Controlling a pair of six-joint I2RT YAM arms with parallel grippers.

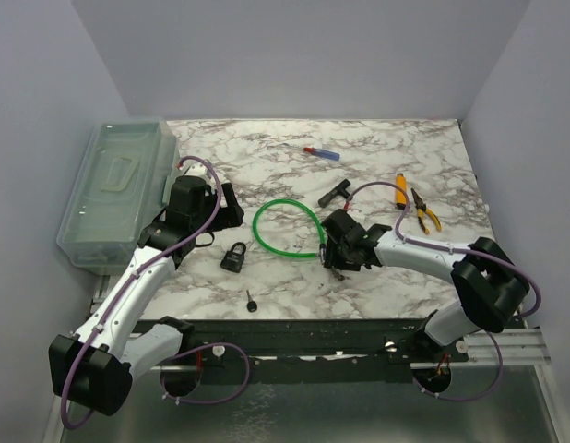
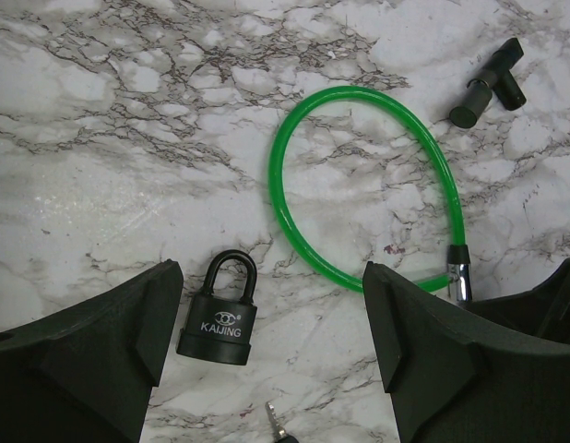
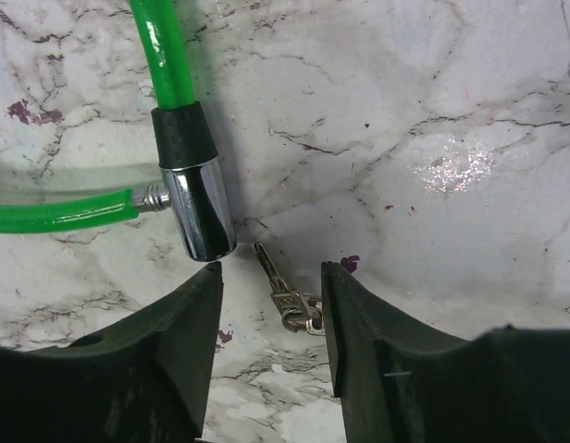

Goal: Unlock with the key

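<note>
The silver key lies slanted between the right gripper's open fingers, so the robot should turn them in line with it and pinch its head (image 3: pixel 294 312) before lifting toward the left gripper.
A black KAIJING padlock (image 1: pixel 234 257) lies shut on the marble table; in the left wrist view the padlock (image 2: pixel 218 318) sits just inside my left finger. A black-headed key (image 1: pixel 252 302) lies in front of it, and its tip (image 2: pixel 274 420) shows at the bottom edge of the left wrist view. My left gripper (image 1: pixel 211 220) (image 2: pixel 271 314) is open above the table. My right gripper (image 1: pixel 331 257) (image 3: pixel 271 272) is open and low, with small silver keys on a ring (image 3: pixel 287 293) lying between its fingers. The chrome lock end (image 3: pixel 197 208) of the green cable (image 1: pixel 285 229) is just past the left finger.
A clear plastic box (image 1: pixel 114 189) stands at the left edge. A black T-shaped tool (image 1: pixel 338 192) (image 2: pixel 488 85), yellow pliers (image 1: pixel 423 210), an orange-handled tool (image 1: pixel 400 189) and a red and blue screwdriver (image 1: pixel 322 152) lie at the back right.
</note>
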